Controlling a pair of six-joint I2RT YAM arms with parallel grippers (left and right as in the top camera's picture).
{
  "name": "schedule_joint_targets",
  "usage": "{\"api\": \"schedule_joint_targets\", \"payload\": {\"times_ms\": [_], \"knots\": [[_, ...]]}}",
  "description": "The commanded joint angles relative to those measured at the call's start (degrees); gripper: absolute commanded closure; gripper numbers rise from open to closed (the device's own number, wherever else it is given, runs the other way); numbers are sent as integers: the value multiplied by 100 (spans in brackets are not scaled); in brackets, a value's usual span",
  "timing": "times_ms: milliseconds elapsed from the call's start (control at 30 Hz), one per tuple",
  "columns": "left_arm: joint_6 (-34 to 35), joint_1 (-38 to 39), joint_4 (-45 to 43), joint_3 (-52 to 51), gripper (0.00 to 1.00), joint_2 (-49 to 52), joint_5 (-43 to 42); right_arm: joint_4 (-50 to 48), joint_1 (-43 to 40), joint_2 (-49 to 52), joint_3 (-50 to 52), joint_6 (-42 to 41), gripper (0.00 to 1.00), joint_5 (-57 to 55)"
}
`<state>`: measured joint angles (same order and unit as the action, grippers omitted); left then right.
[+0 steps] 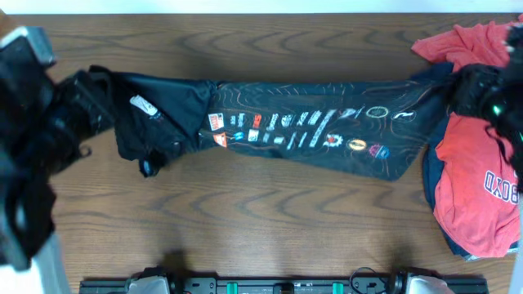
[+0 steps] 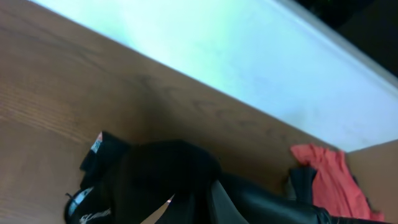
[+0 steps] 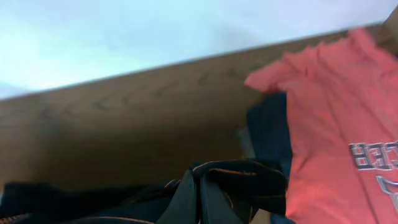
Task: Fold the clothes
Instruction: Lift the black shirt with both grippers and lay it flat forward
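I should use my right gripper to release its end of the black jersey, now stretched across the table, on the wooden table (image 1: 397,137), next to the navy garment.
The black jersey (image 1: 310,126) with fine orange contour lines and small coloured logos is stretched left to right across the table. My left gripper (image 1: 88,94) is shut on its left end, where the fabric bunches and hangs. In the left wrist view the black cloth (image 2: 155,174) is gathered at my left jaws (image 2: 211,205). My right gripper (image 1: 474,86) is shut on its right end. In the right wrist view a fold of jersey (image 3: 249,177) is pinched between my right fingers (image 3: 199,199).
A red T-shirt with navy lettering (image 1: 474,180) lies at the right edge over a plain navy garment (image 1: 431,175); both show in the right wrist view, the T-shirt (image 3: 336,124) and the navy one (image 3: 267,134). The wooden table (image 1: 261,220) runs to a white far wall.
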<state>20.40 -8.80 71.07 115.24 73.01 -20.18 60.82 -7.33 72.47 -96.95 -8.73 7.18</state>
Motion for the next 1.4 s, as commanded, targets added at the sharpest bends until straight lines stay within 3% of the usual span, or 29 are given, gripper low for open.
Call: {"api": "schedule_joint_targets", "payload": {"times_ms": [0,200,367,467,600,700,800,933,1133,1367], "knots": [[-321,-50,-44,2,94,708,26,-81,39,693,-24,227,99,35],[-584,0,-999,2,94,2000,24,-1217,256,1937,-24,227,99,35],[-575,13,-2767,2,94,2826,-603,-2728,280,2656,-79,-409,99,33],[-98,9,-3965,4,94,2933,-791,-3263,247,2695,-282,-931,99,33],[166,7,-5064,326,94,2844,-789,-3344,173,2675,-1172,-1010,99,-33],[267,-57,-5149,938,94,2833,-796,-2885,68,2675,-2081,-997,99,-304],[258,-170,-4924,1504,94,2804,-866,-2312,-31,2675,-2717,-763,99,-540],[227,-415,-4004,1786,94,2667,-1784,-1082,-66,2675,-3029,-398,99,-769],[-813,-452,-935,1703,94,2603,-1941,1060,-52,2859,-2763,-337,99,-1058],[-1923,-212,1598,1032,94,2769,-1816,2157,-52,2951,-1657,-254,99,-1108]]}}
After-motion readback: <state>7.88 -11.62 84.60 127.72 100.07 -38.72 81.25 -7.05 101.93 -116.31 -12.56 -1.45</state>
